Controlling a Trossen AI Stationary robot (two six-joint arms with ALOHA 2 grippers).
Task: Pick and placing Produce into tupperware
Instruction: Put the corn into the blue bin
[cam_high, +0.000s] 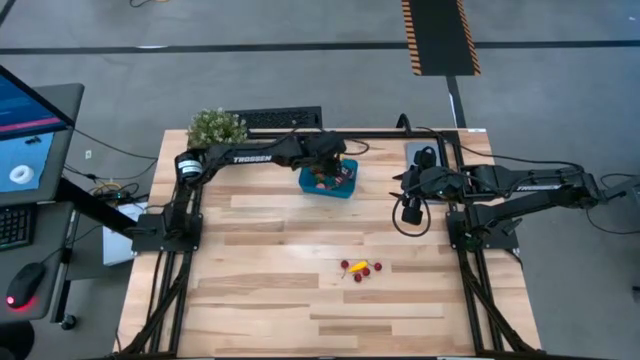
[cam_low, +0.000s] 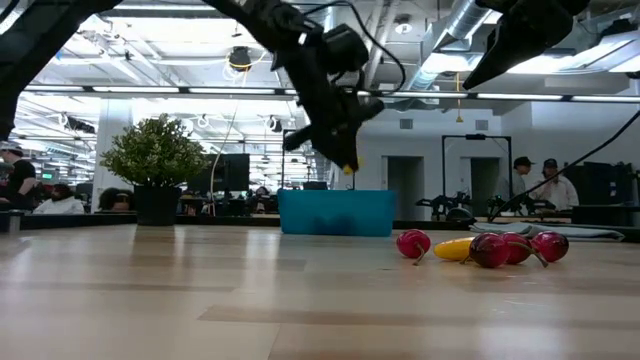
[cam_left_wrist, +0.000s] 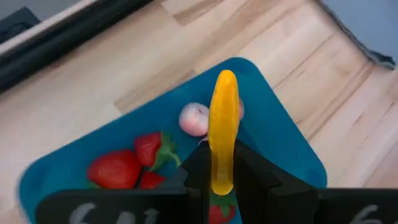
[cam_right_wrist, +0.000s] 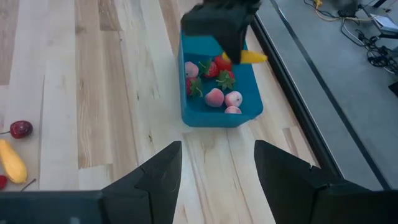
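Note:
I should use my left gripper to place the yellow corn in the teal tupperware (cam_high: 332, 182) (cam_left_wrist: 200, 163) between the pink pieces and strawberries.
The teal tupperware (cam_high: 328, 181) stands at the table's far middle and holds red strawberries (cam_left_wrist: 115, 168) and pink pieces (cam_left_wrist: 194, 118). My left gripper (cam_left_wrist: 222, 167) hangs above it, shut on a small yellow corn piece (cam_left_wrist: 224, 124). The gripper also shows in the low view (cam_low: 345, 160) and the right wrist view (cam_right_wrist: 231, 53). Dark red cherries (cam_high: 362, 270) and a yellow piece (cam_high: 358, 267) lie on the table's near middle; they also show in the low view (cam_low: 490, 247). My right gripper (cam_right_wrist: 217, 165) is open and empty, raised at the table's right side. My left gripper pinches the yellow corn piece near one end (cam_left_wrist: 222, 177) between its two fingers. The fingers come from above, slanting down, and lie across the piece. The free end (cam_right_wrist: 258, 57) sticks out past the fingertips. The piece is lifted clear above the tupperware.
A bushy green potted plant (cam_high: 216, 127) stands at the far left corner, a dark keyboard (cam_high: 275, 119) lies beyond the far edge. A grey flat cloth (cam_high: 420, 152) lies at the far right. People show in the room behind the table (cam_low: 545, 185).

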